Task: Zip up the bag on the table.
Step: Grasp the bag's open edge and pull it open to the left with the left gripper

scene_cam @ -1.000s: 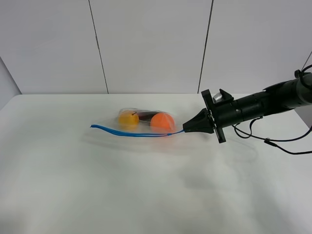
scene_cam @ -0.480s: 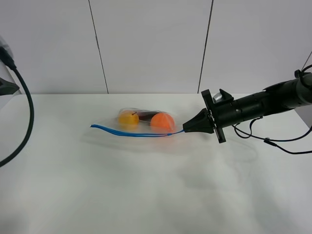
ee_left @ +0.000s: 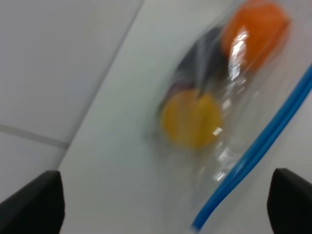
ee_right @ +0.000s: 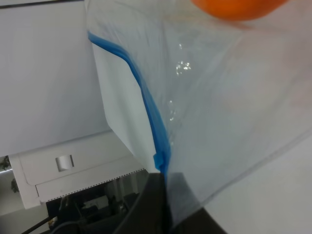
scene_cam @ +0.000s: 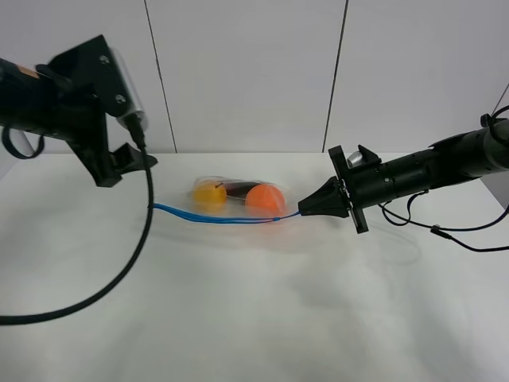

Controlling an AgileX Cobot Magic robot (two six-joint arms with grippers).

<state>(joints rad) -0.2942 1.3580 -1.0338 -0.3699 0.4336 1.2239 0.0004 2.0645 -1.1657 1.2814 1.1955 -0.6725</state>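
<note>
I will next move my left gripper to the blue zipper's slider point(scene_cam: 276, 219), beside the orange fruit and near my right gripper, and close it there.
The clear bag point(scene_cam: 238, 199) lies on the white table point(scene_cam: 238, 318), with a yellow fruit point(scene_cam: 209, 193), an orange fruit point(scene_cam: 265, 199) and a dark item between them inside. Its blue zipper strip point(scene_cam: 215, 218) runs along the near edge. My right gripper point(scene_cam: 306, 212) is shut on the strip's right end; in the right wrist view the fingers point(ee_right: 163, 204) pinch the blue strip point(ee_right: 146, 105). My left gripper point(scene_cam: 127, 169) hovers above and left of the strip's left end, open and empty. The left wrist view shows its gripper point(ee_left: 161, 214) with fingertips wide apart over the bag point(ee_left: 219, 122).
The left arm's black cable point(scene_cam: 131, 267) loops down over the table's left front. The right arm's thin cables point(scene_cam: 457, 239) lie on the table at the right. A white panelled wall point(scene_cam: 246, 72) stands behind the table's far edge.
My left arm has come in from the left edge and now hangs near the bag's left end. The right gripper and the bag have not moved.
</note>
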